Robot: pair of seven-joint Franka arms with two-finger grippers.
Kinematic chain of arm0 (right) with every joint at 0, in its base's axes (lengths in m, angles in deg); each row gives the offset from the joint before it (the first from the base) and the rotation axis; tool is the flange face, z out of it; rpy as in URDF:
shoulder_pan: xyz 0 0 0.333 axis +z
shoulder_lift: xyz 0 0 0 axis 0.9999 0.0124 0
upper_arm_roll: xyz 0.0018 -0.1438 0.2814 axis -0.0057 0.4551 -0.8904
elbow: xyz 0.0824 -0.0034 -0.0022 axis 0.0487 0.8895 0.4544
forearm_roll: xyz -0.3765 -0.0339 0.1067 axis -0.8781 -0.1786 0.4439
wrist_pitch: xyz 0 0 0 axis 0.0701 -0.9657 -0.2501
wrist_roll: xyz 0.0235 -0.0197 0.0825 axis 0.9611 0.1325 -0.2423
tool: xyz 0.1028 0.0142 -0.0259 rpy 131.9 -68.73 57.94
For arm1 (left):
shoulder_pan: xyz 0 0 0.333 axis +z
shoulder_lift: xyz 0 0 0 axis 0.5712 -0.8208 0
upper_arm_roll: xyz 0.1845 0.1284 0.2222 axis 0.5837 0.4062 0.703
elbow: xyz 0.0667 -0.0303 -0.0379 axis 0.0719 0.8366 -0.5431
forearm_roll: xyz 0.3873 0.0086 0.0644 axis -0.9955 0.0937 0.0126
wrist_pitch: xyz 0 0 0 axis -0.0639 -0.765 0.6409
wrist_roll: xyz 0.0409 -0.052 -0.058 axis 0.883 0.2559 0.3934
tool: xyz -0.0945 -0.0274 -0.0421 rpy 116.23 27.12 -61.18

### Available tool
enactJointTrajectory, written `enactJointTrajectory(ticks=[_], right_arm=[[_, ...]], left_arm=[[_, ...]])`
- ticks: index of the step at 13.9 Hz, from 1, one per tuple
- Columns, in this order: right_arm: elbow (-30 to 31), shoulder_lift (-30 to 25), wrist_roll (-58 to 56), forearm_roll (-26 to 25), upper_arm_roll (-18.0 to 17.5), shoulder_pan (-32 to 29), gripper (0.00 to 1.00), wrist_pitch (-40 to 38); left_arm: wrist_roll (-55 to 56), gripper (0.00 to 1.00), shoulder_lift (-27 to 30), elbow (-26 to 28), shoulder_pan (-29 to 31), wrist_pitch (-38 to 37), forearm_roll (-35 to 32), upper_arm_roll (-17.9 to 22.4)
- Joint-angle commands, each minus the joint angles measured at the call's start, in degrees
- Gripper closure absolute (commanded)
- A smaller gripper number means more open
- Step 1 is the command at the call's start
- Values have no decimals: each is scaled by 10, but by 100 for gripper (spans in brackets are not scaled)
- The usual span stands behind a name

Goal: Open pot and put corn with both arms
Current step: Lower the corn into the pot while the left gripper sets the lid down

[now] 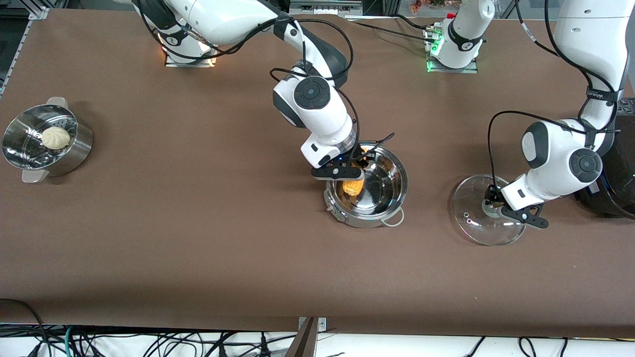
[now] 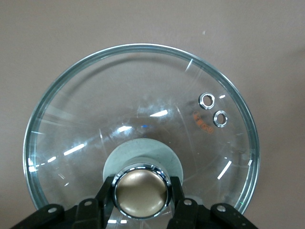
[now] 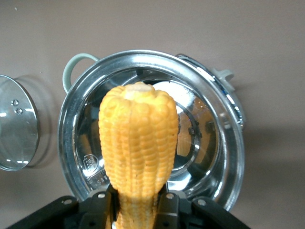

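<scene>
My right gripper will release the yellow corn cob onto the shiny bottom inside the open steel pot (image 1: 361, 191) (image 3: 159, 137). The corn cob is now still above the rim, so it needs to be lowered first.
The steel pot (image 1: 386, 184) stands open at the middle of the table. My right gripper (image 1: 350, 181) is over the pot, shut on the yellow corn cob (image 1: 352, 188), which hangs thick end down above the rim. In the right wrist view the corn (image 3: 137, 143) fills the middle over the pot's rim (image 3: 224, 157), with my right gripper (image 3: 138, 211) round its narrower end. The glass lid (image 1: 475, 223) lies on the table toward the left arm's end. My left gripper (image 1: 492, 207) is shut on its copper knob (image 2: 141, 192); the lid (image 2: 143, 105) looks flat on the table.
A perforated steamer (image 1: 74, 148) with a pale bun (image 1: 55, 137) in it stands at the right arm's end of the table. A large black cooker (image 1: 617, 188) stands at the left arm's end, close beside the left arm's wrist.
</scene>
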Motion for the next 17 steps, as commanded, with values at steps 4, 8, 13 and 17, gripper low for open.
enactJointTrajectory(ticks=[4,8,13,17], right_arm=[[-30,29,-68,2,1,10,100,-7],[-30,29,-134,-2,4,10,100,-15],[-30,38,-137,-2,3,10,100,-3],[-30,50,-138,-2,3,10,88,20]], left_arm=[[-22,74,-11,1,0,4,15,6],[-14,0,-9,2,0,4,16,6],[5,0,61,52,0,1,13,6],[5,0,185,132,11,-4,12,6]])
